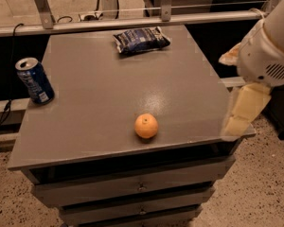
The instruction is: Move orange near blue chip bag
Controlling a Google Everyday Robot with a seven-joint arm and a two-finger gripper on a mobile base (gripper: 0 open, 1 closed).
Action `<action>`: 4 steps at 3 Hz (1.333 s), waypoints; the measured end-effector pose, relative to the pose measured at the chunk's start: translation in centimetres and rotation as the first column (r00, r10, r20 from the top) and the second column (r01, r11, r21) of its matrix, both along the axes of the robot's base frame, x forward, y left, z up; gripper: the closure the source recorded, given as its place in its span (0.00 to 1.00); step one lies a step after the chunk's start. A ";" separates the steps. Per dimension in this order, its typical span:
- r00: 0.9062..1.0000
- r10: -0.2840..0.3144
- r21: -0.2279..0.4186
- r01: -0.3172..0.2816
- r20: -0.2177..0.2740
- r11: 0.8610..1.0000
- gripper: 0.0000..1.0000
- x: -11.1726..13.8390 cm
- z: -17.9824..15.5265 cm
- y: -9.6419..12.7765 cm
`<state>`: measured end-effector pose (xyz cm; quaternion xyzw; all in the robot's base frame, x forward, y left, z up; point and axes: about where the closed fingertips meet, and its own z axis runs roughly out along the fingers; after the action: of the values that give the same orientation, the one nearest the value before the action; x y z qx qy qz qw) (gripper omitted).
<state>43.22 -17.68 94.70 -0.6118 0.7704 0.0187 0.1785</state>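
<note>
My gripper next closes on the orange's upper part (146,121), near the grey table top's front edge.
The orange (146,126) sits near the front edge of the grey table top (109,84), right of its middle. The blue chip bag (141,39) lies flat at the far edge of the table, almost straight behind the orange and well apart from it. My gripper (244,111) hangs from the white arm (270,51) at the right edge of the table, to the right of the orange and level with it, holding nothing that shows.
A blue soda can (34,80) with a silver top stands at the table's left edge. Drawers (142,187) run under the front of the table. A metal rail (132,21) runs behind it. Speckled floor lies around.
</note>
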 end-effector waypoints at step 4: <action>0.990 0.141 0.238 -0.136 -0.007 0.962 0.17 4.0 -10.0 13.2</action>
<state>47.23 -4.44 84.71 -0.6382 0.7201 0.1305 0.2392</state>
